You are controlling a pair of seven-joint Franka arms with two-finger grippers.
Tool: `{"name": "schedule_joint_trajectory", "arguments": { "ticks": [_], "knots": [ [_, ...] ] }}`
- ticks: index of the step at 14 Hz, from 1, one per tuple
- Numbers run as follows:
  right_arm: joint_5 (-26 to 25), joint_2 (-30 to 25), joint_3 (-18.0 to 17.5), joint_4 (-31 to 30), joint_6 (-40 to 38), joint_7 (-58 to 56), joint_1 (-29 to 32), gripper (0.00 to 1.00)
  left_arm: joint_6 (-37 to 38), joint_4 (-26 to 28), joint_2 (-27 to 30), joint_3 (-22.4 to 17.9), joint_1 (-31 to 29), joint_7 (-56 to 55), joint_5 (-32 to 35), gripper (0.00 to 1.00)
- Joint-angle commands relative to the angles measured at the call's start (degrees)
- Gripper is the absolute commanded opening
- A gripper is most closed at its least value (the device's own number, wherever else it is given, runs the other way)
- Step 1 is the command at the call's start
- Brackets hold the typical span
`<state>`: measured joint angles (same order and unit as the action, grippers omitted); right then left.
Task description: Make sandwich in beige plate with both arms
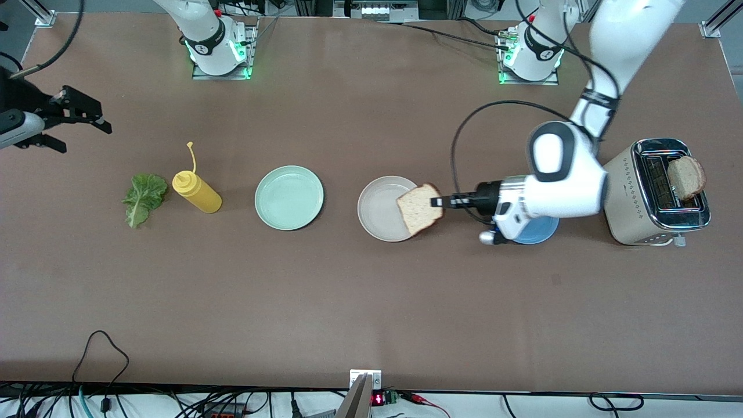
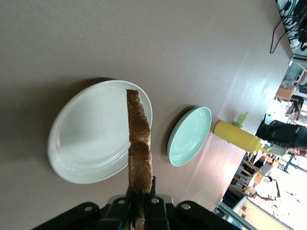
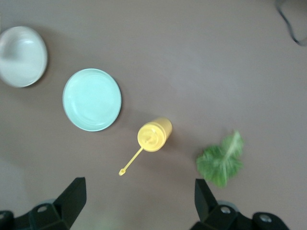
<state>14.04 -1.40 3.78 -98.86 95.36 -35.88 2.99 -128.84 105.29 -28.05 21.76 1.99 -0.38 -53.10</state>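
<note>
Next, my left gripper lets go of the toast, lying flat on the middle of the beige plate [image 1: 394, 206] [image 2: 100, 132].
My left gripper [image 1: 438, 202] is shut on a slice of light-brown toast [image 1: 420, 209] and holds it on edge over the rim of the beige plate [image 1: 377, 206]. The left wrist view shows the toast's crust [image 2: 139, 148] rising from the left gripper [image 2: 142, 196] above the beige plate [image 2: 91, 134]. A second slice [image 1: 686, 177] sticks out of the toaster [image 1: 638, 197]. The lettuce leaf [image 1: 142, 197] lies flat toward the right arm's end of the table. My right gripper [image 1: 86, 139] hangs open and holds nothing. From the right gripper [image 3: 139, 201] the lettuce [image 3: 220, 160] shows on the table below.
A yellow squeeze bottle [image 1: 197, 191] stands between the lettuce and a mint-green plate [image 1: 289, 197]. A blue plate [image 1: 537, 229] lies mostly hidden under the left arm, beside the toaster. Bare brown table runs along the edge nearest the front camera.
</note>
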Motion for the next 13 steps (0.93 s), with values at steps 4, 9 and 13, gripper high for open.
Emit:
{"name": "schedule_joint_trajectory", "arguments": {
  "ticks": [4, 9, 13],
  "knots": [
    [21.86, -0.54, 0.96, -18.1, 11.85, -42.88, 9.48, 1.0, -4.76, 0.09, -5.43, -0.31, 4.51, 9.95, -3.15, 0.0],
    [41.29, 14.99, 0.88, -20.67, 8.55, -80.69, 16.07, 1.0, -4.58, 0.88, -6.58, -0.31, 5.31, 18.91, -6.56, 0.0],
    [49.13, 26.33, 0.88, -19.54, 3.44, -98.91, 17.93, 1.0, -4.23, 1.59, -7.72, -0.23, 5.66, 25.66, -10.16, 0.0]
  ]
}}
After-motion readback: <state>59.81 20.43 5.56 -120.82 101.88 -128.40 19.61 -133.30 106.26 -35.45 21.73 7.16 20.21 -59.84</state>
